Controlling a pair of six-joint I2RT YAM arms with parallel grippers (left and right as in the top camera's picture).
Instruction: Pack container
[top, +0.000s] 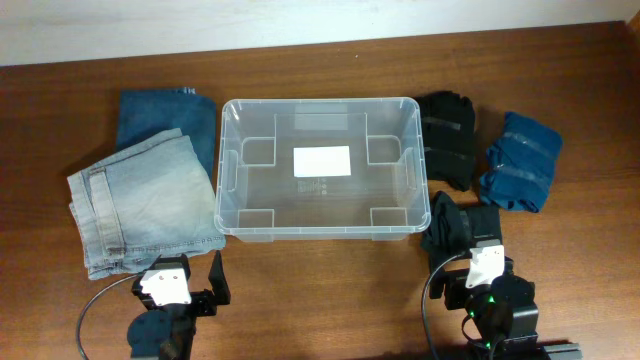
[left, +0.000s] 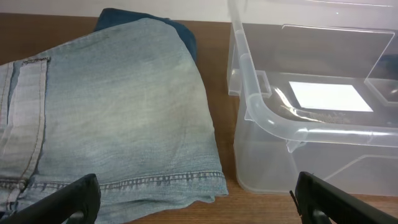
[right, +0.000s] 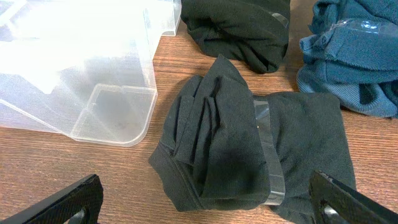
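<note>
My left gripper closes next on the outer edge of the light jeans (top: 86, 248), near their front corner farthest from the clear plastic container.
The clear plastic container (top: 230, 170) stands mid-table with a white label on its bottom; it also shows in the left wrist view (left: 267, 118) and the right wrist view (right: 112, 115). Light folded jeans (top: 140, 205) lie to its left, over dark blue jeans (top: 168, 115). Right of it lie a black bundle (top: 448, 135), a blue bundle (top: 520, 160) and a dark taped bundle (top: 455, 222). My left gripper (left: 199, 208) is open and empty, near the light jeans' hem (left: 112, 124). My right gripper (right: 205, 208) is open and empty, just before the dark taped bundle (right: 249, 149).
The wooden table (top: 330, 290) runs to a pale wall strip at the back. Both grippers are at the front edge, with cables trailing. In the right wrist view the black bundle (right: 239, 28) and the blue bundle (right: 354, 56) lie behind the taped one.
</note>
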